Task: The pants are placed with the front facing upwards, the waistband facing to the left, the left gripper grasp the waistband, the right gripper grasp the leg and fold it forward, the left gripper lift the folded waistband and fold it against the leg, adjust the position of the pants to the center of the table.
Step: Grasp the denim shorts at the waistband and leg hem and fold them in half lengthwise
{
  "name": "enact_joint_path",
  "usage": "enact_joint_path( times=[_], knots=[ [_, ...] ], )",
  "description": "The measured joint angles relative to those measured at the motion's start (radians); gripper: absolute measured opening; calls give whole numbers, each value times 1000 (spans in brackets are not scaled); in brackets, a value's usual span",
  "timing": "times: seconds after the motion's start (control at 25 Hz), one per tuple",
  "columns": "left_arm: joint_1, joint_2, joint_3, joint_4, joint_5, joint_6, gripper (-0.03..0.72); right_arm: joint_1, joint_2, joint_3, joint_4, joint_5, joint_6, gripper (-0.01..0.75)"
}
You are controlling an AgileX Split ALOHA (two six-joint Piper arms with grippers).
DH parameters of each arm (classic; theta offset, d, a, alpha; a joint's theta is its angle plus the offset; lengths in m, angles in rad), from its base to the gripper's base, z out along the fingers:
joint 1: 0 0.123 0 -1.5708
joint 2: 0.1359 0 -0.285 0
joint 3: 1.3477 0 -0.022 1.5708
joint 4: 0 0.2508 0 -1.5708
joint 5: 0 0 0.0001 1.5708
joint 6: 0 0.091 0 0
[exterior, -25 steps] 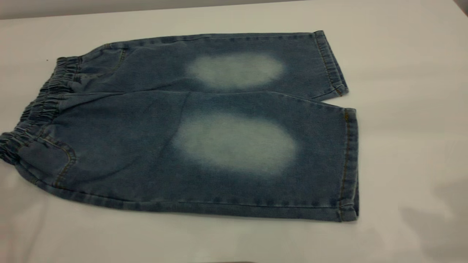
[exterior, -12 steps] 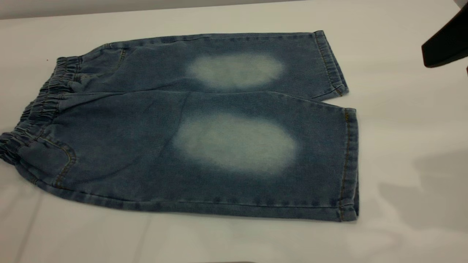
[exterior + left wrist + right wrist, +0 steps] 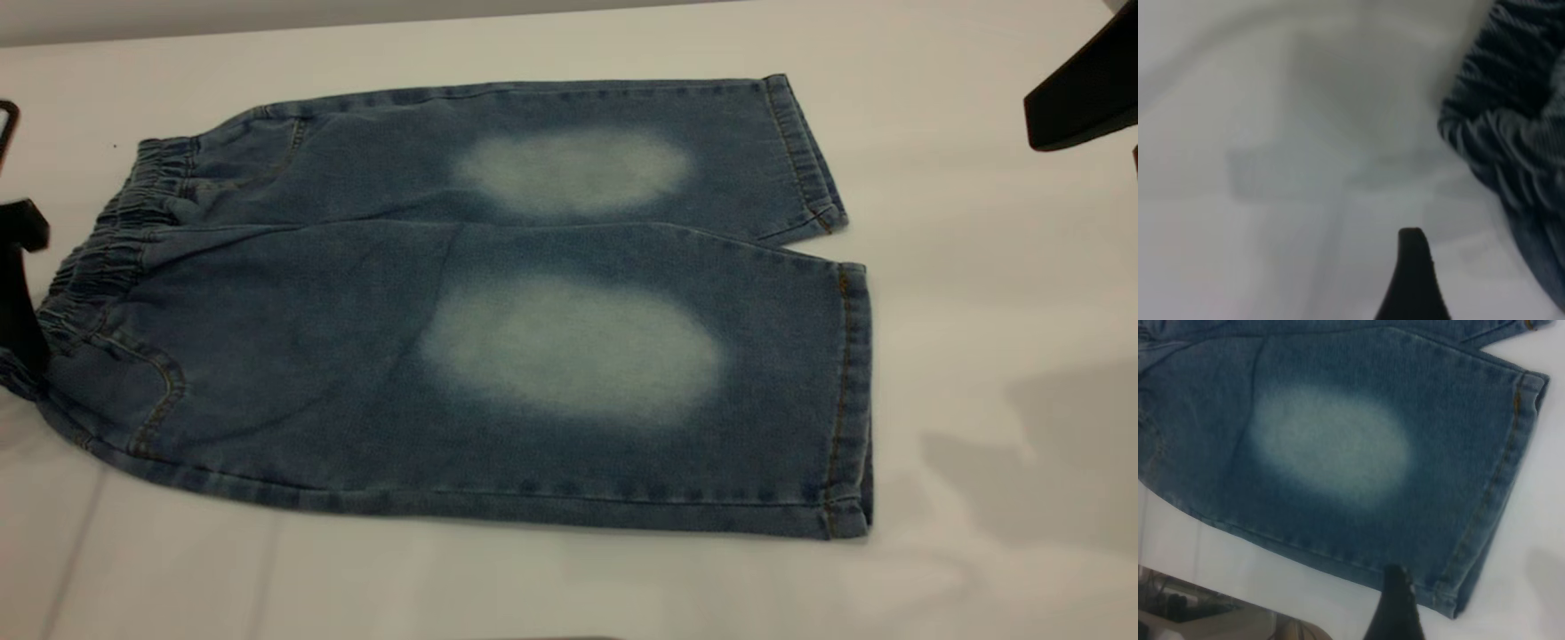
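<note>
I need to move my right gripper to the near leg of the pants and grab the hem's near corner (image 3: 850,492) (image 3: 1453,583), because that leg folds over the far one.
The blue denim pants (image 3: 498,302) lie flat on the white table (image 3: 978,267), each leg with a pale oval. The ruched waistband (image 3: 107,258) is at the left and the leg hems (image 3: 849,400) at the right. My left gripper (image 3: 18,267) juts in at the left edge, right beside the waistband's near end. One black finger (image 3: 1413,273) shows over bare table, with the waistband (image 3: 1511,133) close by and nothing held. My right gripper (image 3: 1080,89) hovers at the top right, away from the cloth. Its scuffed finger (image 3: 1395,603) shows above the near leg's hem corner (image 3: 1458,600).
Bare white tabletop surrounds the pants on all sides. The table's far edge (image 3: 356,22) runs along the top of the exterior view. Shadows of the arms fall on the table at the right (image 3: 1049,462). Clutter beyond the table's edge (image 3: 1178,607) shows in the right wrist view.
The right gripper came into view at the top right and has held there. The left gripper has just entered at the left edge beside the waistband. The pants have not moved.
</note>
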Motion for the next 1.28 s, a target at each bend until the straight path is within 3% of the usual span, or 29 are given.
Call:
enact_joint_path(
  times=[0.68, 0.8, 1.0, 1.28],
  knots=[
    [0, 88, -2, -29, -140, 1, 489, 0, 0, -1, 0, 0, -1, 498],
    [0, 98, -7, -40, -143, 2, 404, 0, 0, -1, 0, 10, 2, 498],
    [-5, 97, -10, -42, -150, 4, 106, 0, 2, 25, 5, 64, 15, 492],
    [-51, 67, -70, -39, -86, 73, 82, 0, 96, 176, 129, 38, -36, 489]
  ],
)
